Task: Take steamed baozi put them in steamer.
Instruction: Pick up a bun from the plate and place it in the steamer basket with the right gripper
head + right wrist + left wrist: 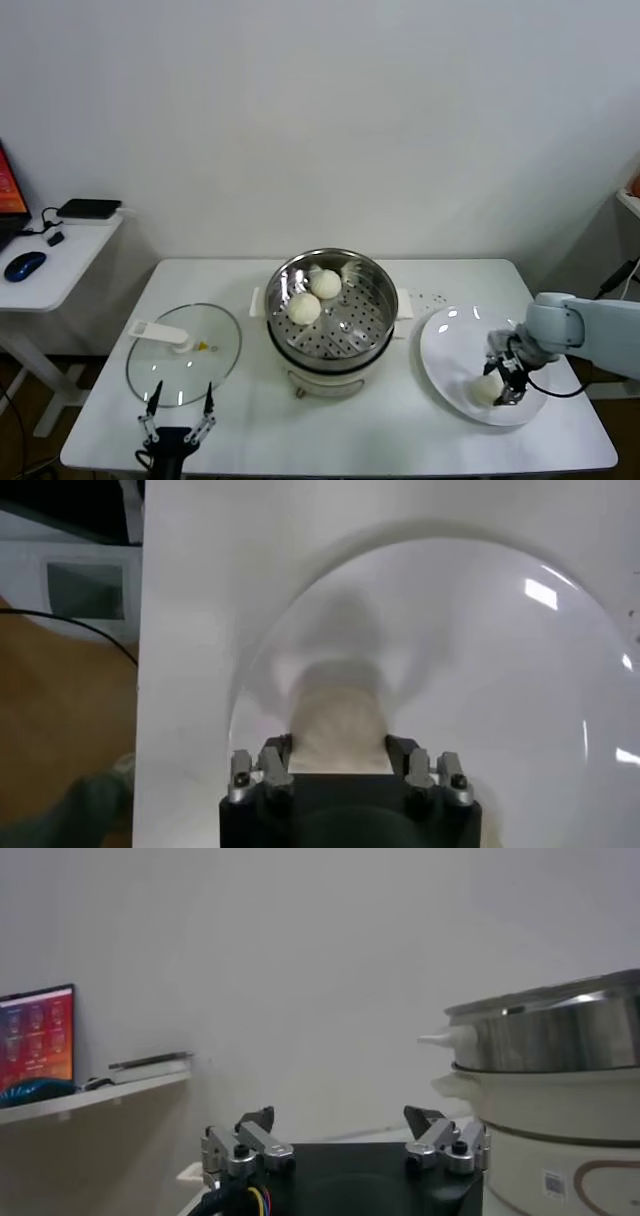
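Note:
Next, I release the third steamed baozi with my right gripper on the front part of the steamer's perforated bottom (325,338).
The steamer (372,312) stands at the table's middle on its cream pot base (318,378). Two steamed baozi (325,283) (304,308) lie on its perforated floor. My right gripper (506,384) is down on the white plate (447,352) at the right. It is shut on a third steamed baozi (487,389). In the right wrist view the bun (337,720) fills the gap between the fingers of my right gripper (337,746), resting on the plate (480,650). My left gripper (178,411) is open and empty at the table's front left edge. The left wrist view shows the left gripper (340,1120) beside the steamer (560,1033).
The glass lid (185,352) with a white handle lies at the left of the table, just behind my left gripper. Small dark marks on the tabletop show behind the plate. A side desk (60,255) with a mouse stands at far left.

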Controlling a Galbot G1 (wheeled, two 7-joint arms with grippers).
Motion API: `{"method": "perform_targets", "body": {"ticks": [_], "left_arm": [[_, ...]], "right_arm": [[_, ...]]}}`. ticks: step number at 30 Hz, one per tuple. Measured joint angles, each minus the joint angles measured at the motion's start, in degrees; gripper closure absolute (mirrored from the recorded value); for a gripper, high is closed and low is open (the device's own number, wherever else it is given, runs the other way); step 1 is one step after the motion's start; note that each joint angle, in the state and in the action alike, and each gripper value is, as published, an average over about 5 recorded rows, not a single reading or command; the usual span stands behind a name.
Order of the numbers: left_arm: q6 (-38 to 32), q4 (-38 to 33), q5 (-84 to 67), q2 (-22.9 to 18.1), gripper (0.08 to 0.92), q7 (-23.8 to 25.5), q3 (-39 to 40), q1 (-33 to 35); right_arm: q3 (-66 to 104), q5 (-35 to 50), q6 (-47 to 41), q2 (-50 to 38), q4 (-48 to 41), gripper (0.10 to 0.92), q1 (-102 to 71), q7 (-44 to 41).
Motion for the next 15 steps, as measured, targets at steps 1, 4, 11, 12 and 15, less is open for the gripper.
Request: {"method": "perform_targets", "body": {"ticks": [1,4,11,12,15], "left_arm": [[-0.02,-0.05,0.00,0.00,0.177,0.00,0.00,0.06],[-0.07,-0.09,0.04,0.06,0.177,-0.01,0.03,0.22],[0.15,-0.57,0.58,0.34,0.177,0.08,0.44,0.54],[0.22,-0.70,0.65,0.34,0.177,0.10,0.45,0.54],[0.36,-0.96,0.74,0.37,0.177,0.13,0.43,0.53]], "right_arm": [[-0.39,0.20,0.16,0.10,0.27,0.388,0.78,-0.17],[-2.42,1.02,0.89,0.67,1.49,0.384,4.48,-0.80],[-8.75,4.62,4.46,4.30,4.20,0.381,18.42,-3.75],[-9.31,5.31,5.11,5.07,4.36,0.381,20.47,-4.32],[-10.03,7.46,6.96,7.60,4.65,0.381,25.69,-6.05]]}}
